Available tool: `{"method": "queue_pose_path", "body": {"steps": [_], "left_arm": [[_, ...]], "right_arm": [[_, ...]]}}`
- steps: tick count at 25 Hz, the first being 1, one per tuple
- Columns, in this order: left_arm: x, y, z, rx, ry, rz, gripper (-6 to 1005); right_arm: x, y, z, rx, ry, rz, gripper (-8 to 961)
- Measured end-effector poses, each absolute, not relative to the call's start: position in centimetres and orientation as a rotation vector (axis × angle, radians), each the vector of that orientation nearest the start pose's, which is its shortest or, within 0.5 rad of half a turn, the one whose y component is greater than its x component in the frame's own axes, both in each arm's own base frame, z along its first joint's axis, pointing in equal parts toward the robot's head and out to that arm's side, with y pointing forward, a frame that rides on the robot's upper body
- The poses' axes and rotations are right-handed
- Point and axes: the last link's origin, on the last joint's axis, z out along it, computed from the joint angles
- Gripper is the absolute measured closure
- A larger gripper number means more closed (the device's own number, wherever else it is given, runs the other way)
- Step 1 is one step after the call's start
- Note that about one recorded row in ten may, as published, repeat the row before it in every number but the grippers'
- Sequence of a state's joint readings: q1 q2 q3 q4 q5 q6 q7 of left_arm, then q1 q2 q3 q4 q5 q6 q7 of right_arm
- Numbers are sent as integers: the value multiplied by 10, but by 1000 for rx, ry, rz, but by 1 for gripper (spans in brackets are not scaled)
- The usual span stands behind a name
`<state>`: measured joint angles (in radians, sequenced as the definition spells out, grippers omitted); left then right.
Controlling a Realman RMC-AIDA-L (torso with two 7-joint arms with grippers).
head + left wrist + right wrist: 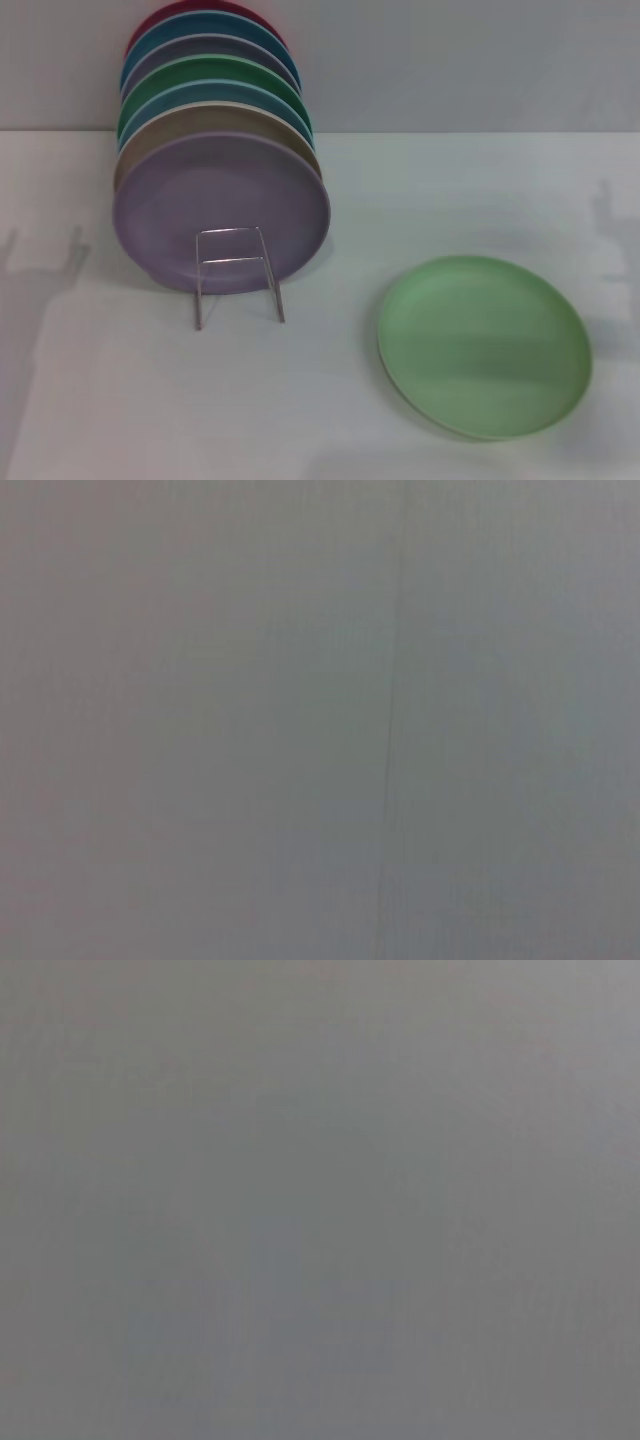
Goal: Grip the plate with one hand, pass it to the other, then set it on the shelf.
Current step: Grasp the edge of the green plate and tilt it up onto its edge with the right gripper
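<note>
Next, I close my right gripper on the edge of the light mint-green plate, at the plate's side [576, 312] away from the plate rack.
The light mint-green plate [484, 345] lies flat on the white table, front right in the head view. The silver wire plate rack [237, 275] stands at the left, its small front loop showing. It holds a row of upright plates, with a lilac-purple plate [222, 205] at the front. Neither gripper shows in any view; only faint shadows fall on the table at the far left and far right. Both wrist views show plain grey surface.
Behind the lilac plate stand several more plates, among them a tan one [215, 135], a darker green one [215, 82] and a red one [190, 15] at the back. The white table [120, 400] stretches in front of the rack. A grey wall is behind.
</note>
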<state>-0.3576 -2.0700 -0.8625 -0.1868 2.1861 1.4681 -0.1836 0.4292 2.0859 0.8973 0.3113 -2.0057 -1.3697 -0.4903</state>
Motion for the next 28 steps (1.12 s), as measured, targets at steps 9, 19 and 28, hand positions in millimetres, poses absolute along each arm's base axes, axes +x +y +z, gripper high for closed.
{"method": "queue_pose_path", "body": {"steps": [9, 19, 28], "left_arm": [[-325, 301, 27, -1357, -419, -907, 166], [-328, 300, 27, -1358, -429, -895, 166], [-326, 301, 27, -1358, -424, -902, 166]], "right_arm": [[281, 350, 13, -1281, 321, 447, 337], [259, 389, 9, -1582, 689, 444, 343], [254, 391, 21, -1916, 982, 414, 353]]}}
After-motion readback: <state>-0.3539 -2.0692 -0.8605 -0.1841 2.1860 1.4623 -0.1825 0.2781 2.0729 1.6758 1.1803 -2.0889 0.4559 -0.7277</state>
